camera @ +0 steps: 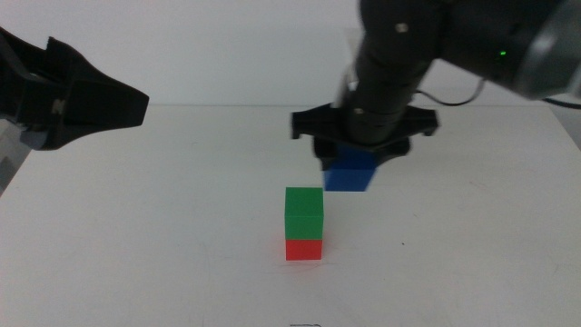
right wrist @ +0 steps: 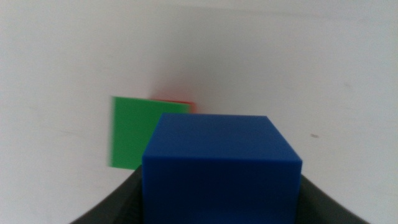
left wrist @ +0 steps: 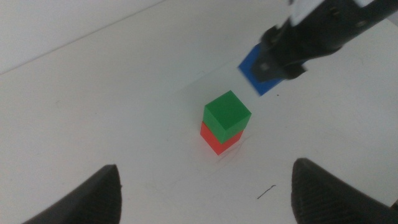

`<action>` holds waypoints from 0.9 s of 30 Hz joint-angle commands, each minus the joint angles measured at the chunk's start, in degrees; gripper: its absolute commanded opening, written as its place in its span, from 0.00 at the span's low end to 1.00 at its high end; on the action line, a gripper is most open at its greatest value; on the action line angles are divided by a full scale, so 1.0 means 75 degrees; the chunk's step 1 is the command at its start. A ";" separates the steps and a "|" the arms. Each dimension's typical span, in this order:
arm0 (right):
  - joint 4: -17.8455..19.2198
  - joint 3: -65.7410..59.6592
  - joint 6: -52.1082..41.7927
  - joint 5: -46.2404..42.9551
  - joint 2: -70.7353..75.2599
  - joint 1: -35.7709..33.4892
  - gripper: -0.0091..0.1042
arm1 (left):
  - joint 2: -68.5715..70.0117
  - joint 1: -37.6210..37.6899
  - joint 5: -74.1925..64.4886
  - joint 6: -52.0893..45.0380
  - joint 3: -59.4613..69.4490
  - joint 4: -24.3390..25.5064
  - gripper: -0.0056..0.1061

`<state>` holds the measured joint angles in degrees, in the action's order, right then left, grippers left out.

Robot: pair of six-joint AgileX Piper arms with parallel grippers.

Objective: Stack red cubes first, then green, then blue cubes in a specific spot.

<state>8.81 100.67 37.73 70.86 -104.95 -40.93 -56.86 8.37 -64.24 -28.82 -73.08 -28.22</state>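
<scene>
The robot's right gripper needs to release the blue cube on top of the green cube [camera: 306,192] [right wrist: 148,133], with the red cube underneath.
The green cube [camera: 304,213] sits on top of the red cube [camera: 304,249] near the middle of the white table. My right gripper [camera: 356,165] is shut on the blue cube [camera: 350,173] and holds it in the air, above and to the right of the stack and behind it. The right wrist view shows the blue cube [right wrist: 221,168] between the jaws, with the green cube [right wrist: 134,130] and a sliver of red [right wrist: 177,101] below. The left wrist view shows the stack [left wrist: 226,112] and the blue cube [left wrist: 253,70]. My left gripper [left wrist: 205,186] is open and waits at the left [camera: 82,95].
The white table [camera: 163,227] stretches around the stack. A small dark mark [left wrist: 267,191] lies on the table near the left gripper's jaws.
</scene>
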 commanded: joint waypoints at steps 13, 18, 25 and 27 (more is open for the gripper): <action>-0.0022 0.1073 0.0559 0.0486 -0.0596 -0.0365 0.07 | 0.0082 0.0011 0.0421 0.0000 -0.0171 -0.0333 0.89; -0.0019 0.1073 0.0623 0.0477 -0.0681 -0.0464 0.07 | 0.0082 0.0011 0.0421 0.0000 -0.0171 -0.0333 0.89; -0.0017 0.1081 0.0694 0.0443 -0.0841 -0.0521 0.07 | 0.0082 0.0011 0.0421 0.0000 -0.0171 -0.0327 0.89; -0.0017 0.1081 0.0746 0.0407 -0.0891 -0.0529 0.07 | 0.0082 0.0011 0.0421 0.0000 -0.0171 -0.0327 0.89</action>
<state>7.41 106.97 42.94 70.86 -114.62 -44.71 -56.86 8.37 -64.24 -28.86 -73.08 -28.22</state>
